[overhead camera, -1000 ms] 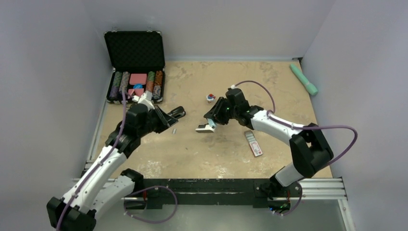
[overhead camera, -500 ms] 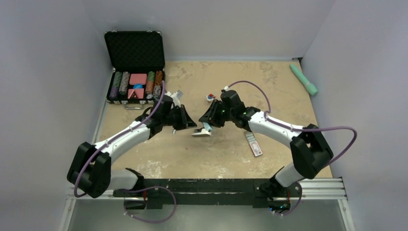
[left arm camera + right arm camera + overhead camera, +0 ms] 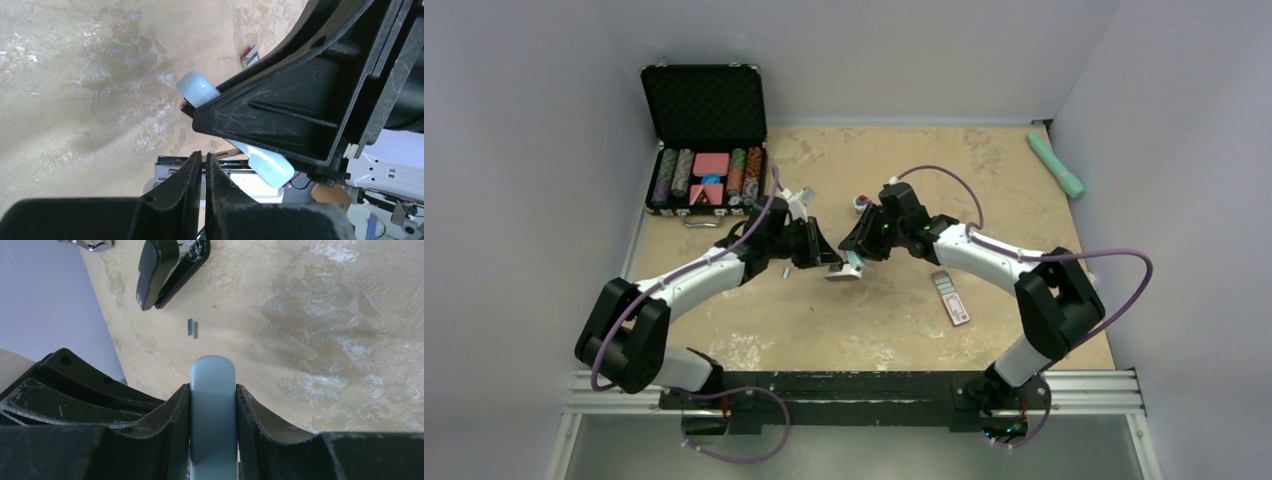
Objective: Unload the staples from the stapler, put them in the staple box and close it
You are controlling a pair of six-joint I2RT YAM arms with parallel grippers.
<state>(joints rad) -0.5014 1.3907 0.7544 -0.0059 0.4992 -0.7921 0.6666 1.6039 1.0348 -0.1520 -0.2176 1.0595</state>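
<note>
My right gripper has the pale blue-grey bar, now hinged over a white base. Next, I set it down on the table (image 3: 873, 251) just in front of the small red-blue-white object.
A black hinged tool (image 3: 170, 270) lies on the table at the top of the right wrist view; in the top view my left arm hides it. The staples (image 3: 192, 328), a tiny silvery strip, lie loose on the table just past it and also show in the top view (image 3: 786, 270). My right gripper (image 3: 212, 387) is shut on a pale blue-grey bar (image 3: 212, 405) hinged over a white base with a silvery channel (image 3: 175, 162). My left gripper (image 3: 204, 154) is shut, tips at that channel. In the top view both grippers, left (image 3: 832, 262) and right (image 3: 856, 256), meet mid-table.
An open black case of poker chips (image 3: 707, 140) stands at the back left. A red-and-white packet (image 3: 951, 297) lies right of centre. A teal bar (image 3: 1056, 165) lies at the back right. A small red-blue-white object (image 3: 861, 202) sits behind the grippers.
My left arm has swung right from the table's left side to the bar held by my right gripper. The right gripper and bar have shifted slightly left.
</note>
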